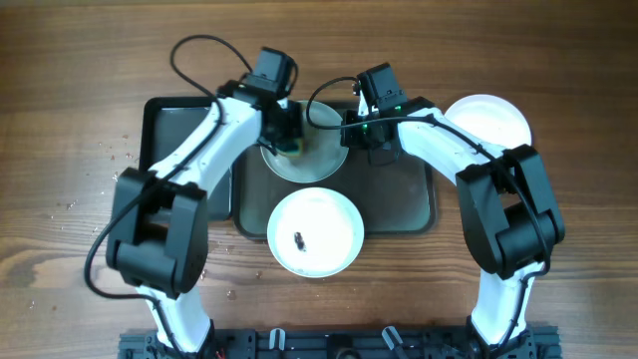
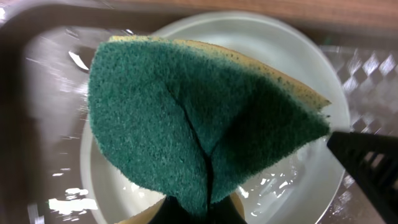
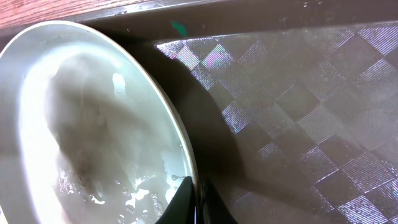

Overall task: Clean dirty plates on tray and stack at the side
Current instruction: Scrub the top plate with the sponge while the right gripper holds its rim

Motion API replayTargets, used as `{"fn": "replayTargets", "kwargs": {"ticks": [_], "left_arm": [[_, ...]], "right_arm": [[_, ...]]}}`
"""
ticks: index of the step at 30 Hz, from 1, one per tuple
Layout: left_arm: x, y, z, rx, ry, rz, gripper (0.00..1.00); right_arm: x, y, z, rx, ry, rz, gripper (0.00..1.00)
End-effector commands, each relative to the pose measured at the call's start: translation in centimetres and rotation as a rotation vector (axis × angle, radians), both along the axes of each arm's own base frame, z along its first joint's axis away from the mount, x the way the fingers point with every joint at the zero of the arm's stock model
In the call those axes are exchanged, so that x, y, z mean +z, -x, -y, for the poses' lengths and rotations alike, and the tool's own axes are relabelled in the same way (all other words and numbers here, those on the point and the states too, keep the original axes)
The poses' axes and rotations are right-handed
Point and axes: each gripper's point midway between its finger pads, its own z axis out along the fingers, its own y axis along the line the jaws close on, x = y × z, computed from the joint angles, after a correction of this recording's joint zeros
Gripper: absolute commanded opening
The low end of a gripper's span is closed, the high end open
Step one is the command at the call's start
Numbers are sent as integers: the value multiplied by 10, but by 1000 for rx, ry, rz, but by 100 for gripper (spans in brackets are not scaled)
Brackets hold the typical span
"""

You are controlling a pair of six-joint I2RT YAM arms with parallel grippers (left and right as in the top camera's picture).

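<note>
The robot's left gripper should release the green and yellow sponge in the front half of the black glossy tray (image 1: 197, 185).
The dark tray (image 1: 409, 204) holds two white plates. The rear plate (image 1: 317, 160) lies under both grippers; it also shows in the left wrist view (image 2: 298, 68) and the right wrist view (image 3: 93, 124). My left gripper (image 1: 289, 135) is shut on a green and yellow sponge (image 2: 199, 118) held in the air above this plate. My right gripper (image 3: 194, 199) is shut on the plate's right rim. The front plate (image 1: 315, 231) has a small dark smear (image 1: 299, 238). A third white plate (image 1: 488, 118) lies on the table to the right of the tray.
A narrower black glossy tray (image 1: 174, 130) sits to the left, partly under the left arm. Wooden table (image 1: 70, 120) surrounds the trays. The arm bases stand at the front edge.
</note>
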Motion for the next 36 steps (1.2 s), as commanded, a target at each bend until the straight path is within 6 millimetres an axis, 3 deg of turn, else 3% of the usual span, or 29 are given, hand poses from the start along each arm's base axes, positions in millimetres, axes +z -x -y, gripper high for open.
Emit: {"fn": "replayTargets", "kwargs": {"ticks": [1, 10, 20, 25, 28, 36], "left_arm": [[11, -4, -9, 21, 6, 11, 4], [1, 1, -1, 6, 68, -41, 4], [-38, -6, -12, 37, 56, -99, 4], [-63, 3, -13, 59, 53, -176, 4], [-70, 14, 4, 31, 149, -242, 4], [-49, 27, 48, -52, 420, -315, 4]], "right_arm": [[-11, 4, -3, -2, -3, -23, 5], [-10, 4, -5, 2, -4, -19, 4], [-10, 4, -8, 8, -5, -16, 4], [-10, 4, -8, 8, -5, -16, 4], [-10, 4, -8, 8, -5, -16, 4], [-10, 4, -8, 8, -5, -16, 4]]}}
